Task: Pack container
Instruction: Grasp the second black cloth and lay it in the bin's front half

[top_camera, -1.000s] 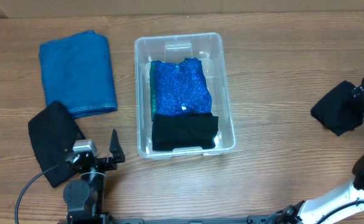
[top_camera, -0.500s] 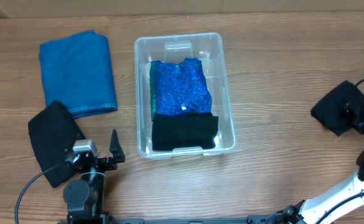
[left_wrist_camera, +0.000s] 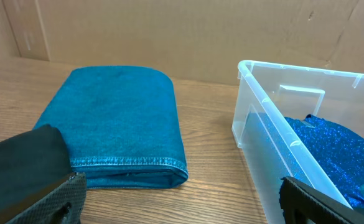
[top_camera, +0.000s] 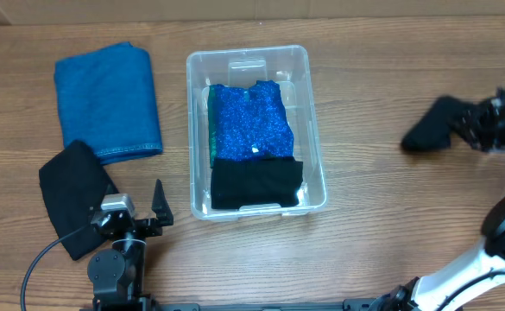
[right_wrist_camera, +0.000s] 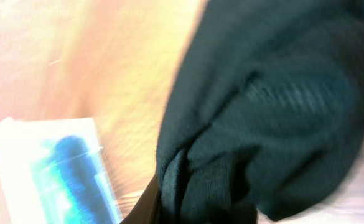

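Observation:
The black cloth in my right gripper should be released on top of the folded black cloth [top_camera: 258,177] inside the clear container.
The clear container [top_camera: 248,53] sits mid-table, holding a sparkly blue cloth [top_camera: 252,121] and a folded black cloth [top_camera: 256,181] at its near end. Far right, my right gripper [top_camera: 481,125] is shut on another black cloth [top_camera: 429,130], which is bunched and blurred with motion. That cloth [right_wrist_camera: 275,106] fills the right wrist view and hides the fingers; the container [right_wrist_camera: 51,168] shows blurred at lower left. My left gripper [top_camera: 138,212] stands open by the front edge, nothing between its fingers [left_wrist_camera: 51,199]. The container's wall [left_wrist_camera: 250,106] is to its right.
A folded blue towel [top_camera: 105,99] lies at the back left, also seen in the left wrist view [left_wrist_camera: 119,118]. A black cloth [top_camera: 75,194] lies just in front of it, beside the left gripper. A cardboard wall runs along the table's back edge.
The right gripper closed on the black cloth at the far right and has pulled it up and leftward, toward the container. The left arm has not moved.

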